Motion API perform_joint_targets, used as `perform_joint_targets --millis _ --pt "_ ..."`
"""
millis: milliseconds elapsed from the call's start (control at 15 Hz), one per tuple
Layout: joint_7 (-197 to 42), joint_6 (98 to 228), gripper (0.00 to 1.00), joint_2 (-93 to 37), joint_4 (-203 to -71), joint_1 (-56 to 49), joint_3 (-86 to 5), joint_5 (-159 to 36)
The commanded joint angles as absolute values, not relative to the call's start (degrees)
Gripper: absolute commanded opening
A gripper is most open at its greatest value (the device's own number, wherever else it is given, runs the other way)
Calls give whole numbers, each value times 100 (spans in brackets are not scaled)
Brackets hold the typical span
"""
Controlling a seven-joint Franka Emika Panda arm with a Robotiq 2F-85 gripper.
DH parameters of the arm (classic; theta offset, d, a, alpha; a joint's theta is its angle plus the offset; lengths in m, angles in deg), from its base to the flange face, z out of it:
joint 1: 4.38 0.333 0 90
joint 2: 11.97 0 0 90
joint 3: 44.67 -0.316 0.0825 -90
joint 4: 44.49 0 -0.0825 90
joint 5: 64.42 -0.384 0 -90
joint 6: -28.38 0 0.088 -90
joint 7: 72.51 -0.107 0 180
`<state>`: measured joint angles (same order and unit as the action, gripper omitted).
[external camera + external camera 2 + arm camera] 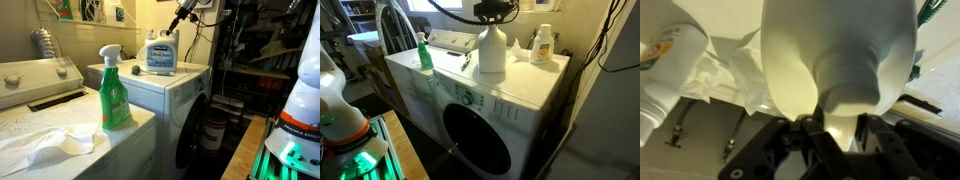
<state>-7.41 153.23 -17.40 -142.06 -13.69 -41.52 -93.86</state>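
I need to use my gripper to set the white detergent jug down on the machine top's far end (184,66), close to the shelving.
A large white detergent jug (492,52) stands upright on top of the white front-loading machine (535,95). In an exterior view it shows a blue label (160,57). My gripper (492,17) is at the jug's top, coming down from above. In the wrist view the jug (840,50) fills the frame, and its narrow neck sits between my two black fingers (838,135), which close on it. The jug's base rests on the machine top in both exterior views.
A green spray bottle (113,90) stands on the neighbouring top-loading washer (424,52). A smaller white bottle with a yellow-green label (542,45) stands behind the jug by the wall. A crumpled white cloth (50,147) lies near the spray bottle. Shelving (255,60) stands beside the machine.
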Motion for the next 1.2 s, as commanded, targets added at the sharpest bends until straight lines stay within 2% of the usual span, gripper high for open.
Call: perform_joint_targets --millis 0,600,1133 --pt "-1107 15698 7 -829 -15159 -1568 -3765 -9215" --pt "-1746 16135 7 -924 -15057 -1946 -2886 -9253" --pt "-2918 17570 7 -1422 -14927 -1930 -2939 -9221"
